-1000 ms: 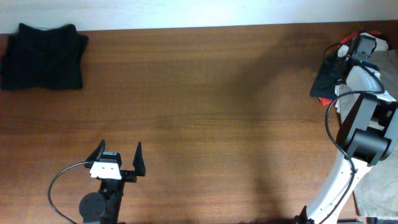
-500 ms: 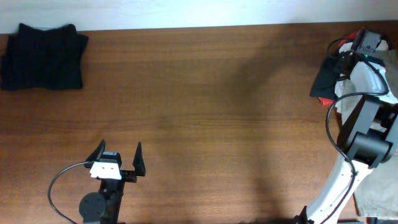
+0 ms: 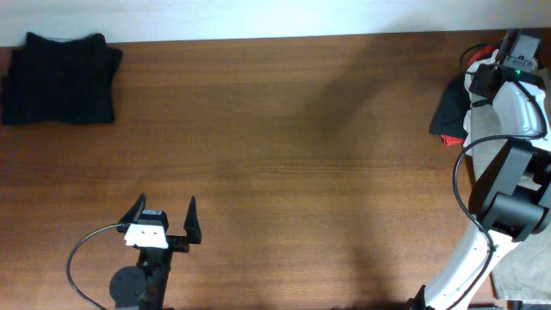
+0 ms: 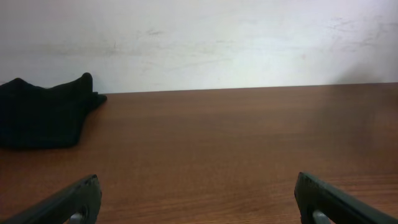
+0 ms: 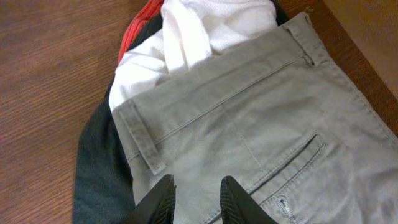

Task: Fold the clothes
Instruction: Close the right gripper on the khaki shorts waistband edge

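Note:
Right fingers, nearly closed over flat cloth below the shorts' waistband, should open and take the waistband corner (image 5: 138,132) by the belt loop.
The khaki-olive shorts (image 5: 261,130) lie waistband and back pocket up on a pile at the table's right edge, over a white garment (image 5: 193,37), a red one (image 5: 134,31) and a black one (image 5: 99,162). My right gripper (image 5: 198,190) hovers just above the shorts near a belt loop, its fingers a little apart and empty. In the overhead view the right arm covers most of the pile; black cloth (image 3: 446,108) and a red edge (image 3: 449,139) show. My left gripper (image 3: 164,212) is open wide and empty near the front edge; it also shows in the left wrist view (image 4: 196,202).
A folded black garment (image 3: 60,77) lies at the far left corner, also seen in the left wrist view (image 4: 43,115). A grey-khaki cloth (image 3: 523,274) lies at the front right by the right arm's base. A white wall (image 4: 199,37) runs behind the table's far edge.
My right arm has moved up over the pile. The left arm and the black garment have not moved.

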